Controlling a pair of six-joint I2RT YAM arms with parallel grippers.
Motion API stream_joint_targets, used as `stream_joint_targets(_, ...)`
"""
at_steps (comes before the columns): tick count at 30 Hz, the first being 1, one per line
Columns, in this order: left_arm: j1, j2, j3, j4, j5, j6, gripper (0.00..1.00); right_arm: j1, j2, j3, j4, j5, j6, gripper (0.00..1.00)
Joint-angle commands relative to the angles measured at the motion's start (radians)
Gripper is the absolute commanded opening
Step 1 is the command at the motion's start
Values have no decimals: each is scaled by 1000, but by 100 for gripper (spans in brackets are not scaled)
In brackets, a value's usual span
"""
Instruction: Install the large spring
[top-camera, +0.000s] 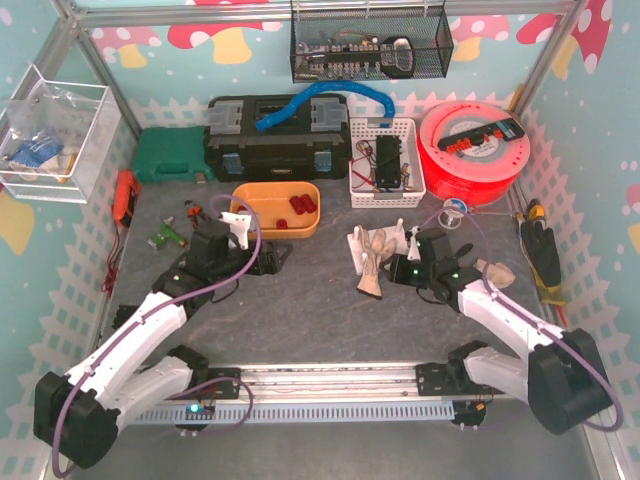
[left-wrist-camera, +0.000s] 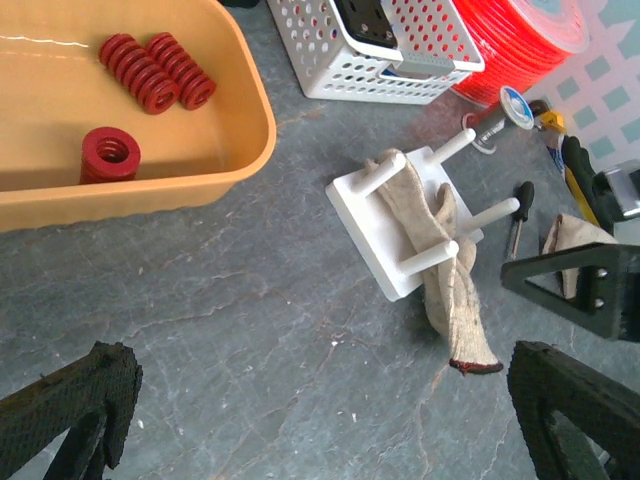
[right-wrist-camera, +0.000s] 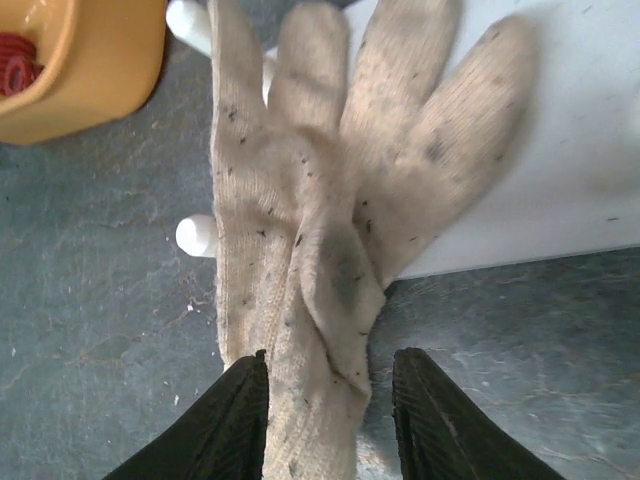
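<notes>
Next, the left gripper closes on the top end (top-camera: 281, 223) (left-wrist-camera: 111, 152) of the red spring that stands on end by the near side of the orange tray.
Three red springs (left-wrist-camera: 150, 72) lie in an orange tray (left-wrist-camera: 230, 170); one (left-wrist-camera: 110, 155) stands on end. The tray (top-camera: 262, 222) sits at the table's middle back. A white peg board (left-wrist-camera: 375, 235) lies to its right, with a dirty knit glove (left-wrist-camera: 440, 270) draped over its pegs. My left gripper (left-wrist-camera: 320, 430) is wide open and empty above bare table, between tray and board. My right gripper (right-wrist-camera: 330, 420) is open, its fingers straddling the glove's cuff (right-wrist-camera: 300, 300), both clear of the cloth. The board (right-wrist-camera: 560, 150) lies under the glove.
A white perforated basket (top-camera: 386, 165) and a red filament spool (top-camera: 475, 150) stand behind the board. A black toolbox (top-camera: 275, 135) and a green case (top-camera: 172, 155) line the back. A screwdriver (left-wrist-camera: 515, 215) lies right of the board; hand tools (top-camera: 540, 250) lie at the right edge.
</notes>
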Motion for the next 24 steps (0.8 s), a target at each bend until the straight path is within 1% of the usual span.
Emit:
stream_joint_targets(1, -5, -4, 31, -4, -23, -5, 99, 45, 79, -9, 83, -16, 32, 37)
stream_joint_targets(6, -5, -3, 26, -4, -30, -1, 99, 67, 139, 8, 114, -15, 22, 37)
stream_joint_targets(13, -5, -5, 23, -4, -35, 7, 99, 72, 183, 10, 129, -15, 13, 36)
stream_joint_targets(20, -5, -7, 24, -4, -37, 10, 99, 73, 191, 0, 158, -33, 10, 29)
stream_joint_targets(24, -4, -9, 25, -4, -38, 12, 99, 73, 204, -1, 162, -38, 8, 28)
